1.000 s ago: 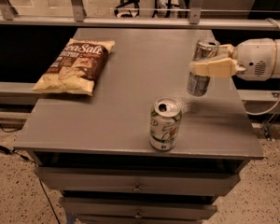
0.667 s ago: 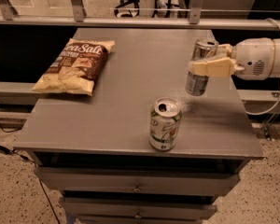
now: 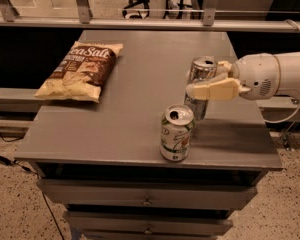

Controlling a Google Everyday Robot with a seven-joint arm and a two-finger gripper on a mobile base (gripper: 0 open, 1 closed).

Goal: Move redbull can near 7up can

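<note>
I will use my gripper to set the redbull can down on the grey table [image 3: 201, 147] next to the 7up can, toward my arm's side.
The redbull can [image 3: 202, 73] is a slim silver can held upright at the right of the grey table [image 3: 130, 119]. My gripper [image 3: 202, 86] reaches in from the right and is shut on the redbull can, its cream fingers [image 3: 212, 90] wrapped around the can's middle. The can's base is just behind and to the right of the 7up can [image 3: 176, 132], a wide white-and-green can with an open silver top, standing near the table's front edge. I cannot tell whether the redbull can's base touches the table.
A brown and yellow sea salt chip bag [image 3: 81, 70] lies flat at the table's left. Drawers [image 3: 147, 200] sit under the tabletop. A metal rail [image 3: 140, 24] runs behind the table. The arm's white body [image 3: 275, 76] hangs over the right edge.
The gripper has carried the redbull can forward and left, closer to the 7up can. The 7up can and chip bag have not moved.
</note>
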